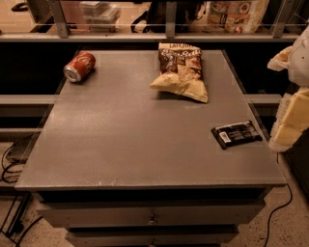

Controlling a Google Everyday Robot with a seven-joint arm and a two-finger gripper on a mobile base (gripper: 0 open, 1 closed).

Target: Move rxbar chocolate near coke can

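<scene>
The robot's gripper should next go to the rxbar chocolate's middle (237,133), between its white patch and its other end, and close there.
The rxbar chocolate (236,134) lies flat near the right edge of the grey table (120,140), its white patch toward the near left end. The coke can (79,66) lies on its side at the far left corner of the table. My gripper (292,120) hangs at the right edge of the view, just right of the bar and beyond the table's right edge, pale and cream-coloured. It holds nothing that I can see.
A tan-and-brown chip bag (181,71) lies at the far middle of the table. A railing and a shelf with packaged goods (231,14) run behind. Drawers (152,219) sit below the table front; cables lie on the floor at both sides.
</scene>
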